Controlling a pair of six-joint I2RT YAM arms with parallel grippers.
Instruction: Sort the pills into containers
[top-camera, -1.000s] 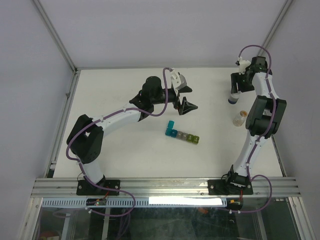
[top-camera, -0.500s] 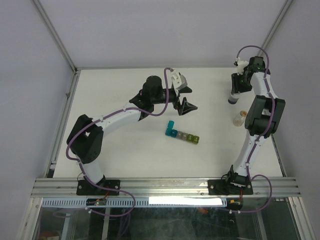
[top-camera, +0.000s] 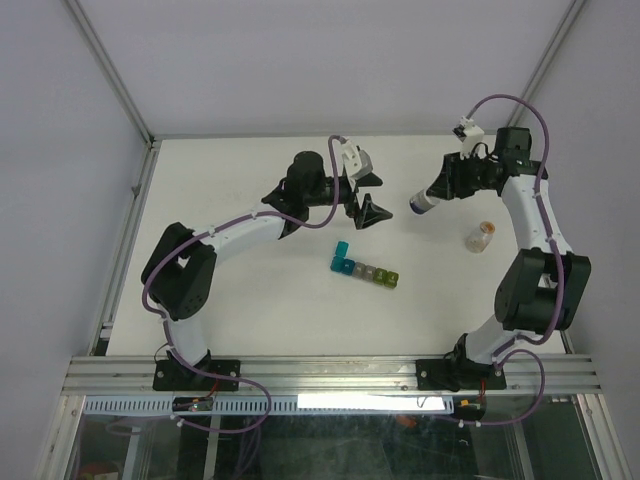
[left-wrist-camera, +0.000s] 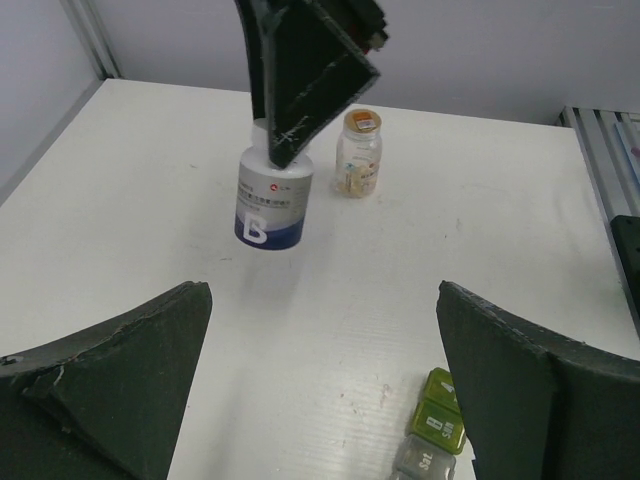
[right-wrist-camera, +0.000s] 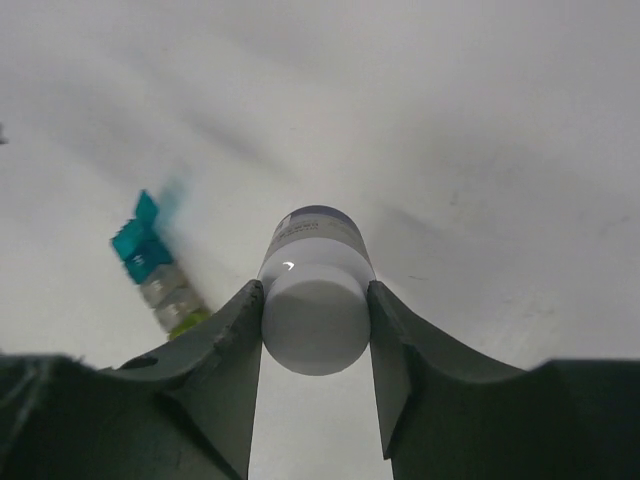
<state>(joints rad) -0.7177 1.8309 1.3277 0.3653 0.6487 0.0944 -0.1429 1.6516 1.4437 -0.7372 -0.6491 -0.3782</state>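
Next, my right gripper releases the white pill bottle, now held tilted above the table, between the fingers of my left gripper, above the table behind the yellow-green cubes (top-camera: 387, 222).
The containers (top-camera: 366, 271) are a strip of joined blue, teal, grey and yellow-green cubes at mid table, with the teal lid flipped up. They also show in the left wrist view (left-wrist-camera: 432, 437) and the right wrist view (right-wrist-camera: 158, 270). My right gripper (top-camera: 438, 189) is shut on the cap end of a white pill bottle (top-camera: 422, 204) with a blue band marked B (left-wrist-camera: 273, 207), held tilted above the table (right-wrist-camera: 314, 300). My left gripper (top-camera: 366, 196) is open and empty (left-wrist-camera: 325, 400), straight behind the strip. No loose pills show.
A small clear bottle (top-camera: 481, 237) with a tan cap stands on the table to the right, behind the white bottle in the left wrist view (left-wrist-camera: 359, 154). Grey walls and metal rails bound the white table (top-camera: 250, 300).
My right arm has swung left and carried the white bottle off its spot near the right edge, tilting it toward the table's middle. The left arm has barely moved.
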